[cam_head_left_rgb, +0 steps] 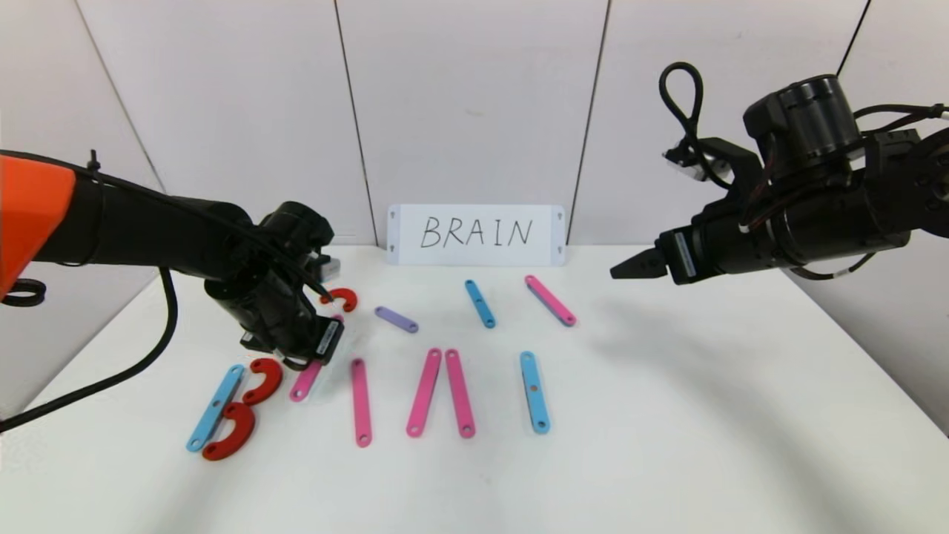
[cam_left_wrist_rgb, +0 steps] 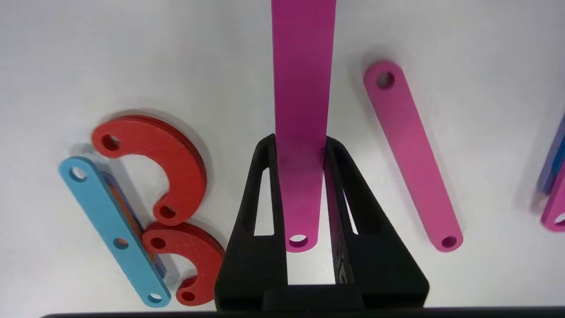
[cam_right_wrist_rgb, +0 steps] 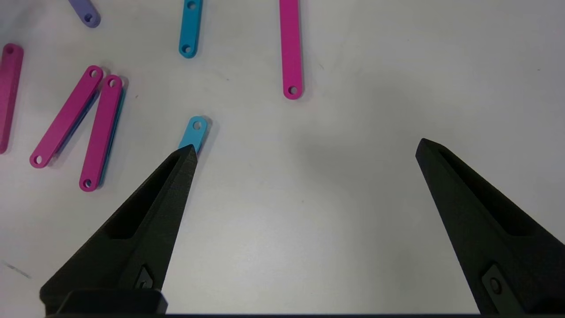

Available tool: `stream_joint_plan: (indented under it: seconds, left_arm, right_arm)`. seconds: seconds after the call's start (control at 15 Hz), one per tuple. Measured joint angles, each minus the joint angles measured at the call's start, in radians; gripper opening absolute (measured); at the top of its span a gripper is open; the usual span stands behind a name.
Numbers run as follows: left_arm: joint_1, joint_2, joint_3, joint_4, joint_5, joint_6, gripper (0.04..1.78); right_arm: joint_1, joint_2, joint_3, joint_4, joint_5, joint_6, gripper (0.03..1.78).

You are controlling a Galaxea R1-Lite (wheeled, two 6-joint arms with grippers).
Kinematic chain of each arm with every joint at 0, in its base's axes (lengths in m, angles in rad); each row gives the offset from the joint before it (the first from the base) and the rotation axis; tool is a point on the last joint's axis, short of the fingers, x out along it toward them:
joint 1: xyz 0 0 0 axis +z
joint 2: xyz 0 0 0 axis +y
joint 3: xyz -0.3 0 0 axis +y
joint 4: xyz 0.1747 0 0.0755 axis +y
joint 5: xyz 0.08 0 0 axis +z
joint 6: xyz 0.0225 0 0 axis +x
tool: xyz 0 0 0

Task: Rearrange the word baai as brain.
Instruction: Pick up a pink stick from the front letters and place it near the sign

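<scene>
Next, I let go of the pink piece with my left gripper just beside the loose red curve [cam_head_left_rgb: 297, 308], on the side away from the purple piece.
The word lies in a row near the table's front. A blue strip [cam_head_left_rgb: 215, 408] with two red curves [cam_head_left_rgb: 263, 380] forms a B at the left. Beside it are a pink strip [cam_head_left_rgb: 361, 402], two leaning pink strips [cam_head_left_rgb: 424, 391] and a blue strip [cam_head_left_rgb: 534, 391]. My left gripper [cam_left_wrist_rgb: 300, 141] is shut on another pink strip [cam_left_wrist_rgb: 302, 88], just right of the B, over the table; that strip's end [cam_head_left_rgb: 305, 382] pokes out below the gripper. My right gripper [cam_head_left_rgb: 623, 268] hangs open and empty above the table's right side.
Loose pieces lie behind the row: a red curve [cam_head_left_rgb: 341, 299], a purple strip [cam_head_left_rgb: 396, 320], a blue strip [cam_head_left_rgb: 480, 303] and a pink strip [cam_head_left_rgb: 550, 300]. A white card [cam_head_left_rgb: 476, 234] reading BRAIN leans on the back wall.
</scene>
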Motion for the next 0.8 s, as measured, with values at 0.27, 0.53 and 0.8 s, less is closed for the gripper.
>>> stream_joint_plan:
  seconds: [0.27, 0.53, 0.8]
  left_arm:
    - [0.105, 0.032, -0.172, 0.004, 0.001, -0.128, 0.3]
    - [0.207, 0.108, -0.271, 0.001, 0.006, -0.169, 0.3]
    - [0.257, 0.199, -0.347, 0.0, -0.002, -0.167, 0.3]
  right_arm:
    - [0.001, -0.001, 0.001, 0.0, 0.0, 0.0, 1.74]
    - [0.003, -0.001, 0.001, 0.0, 0.0, 0.0, 1.74]
    - [0.008, 0.0, 0.006, 0.0, 0.0, 0.0, 1.74]
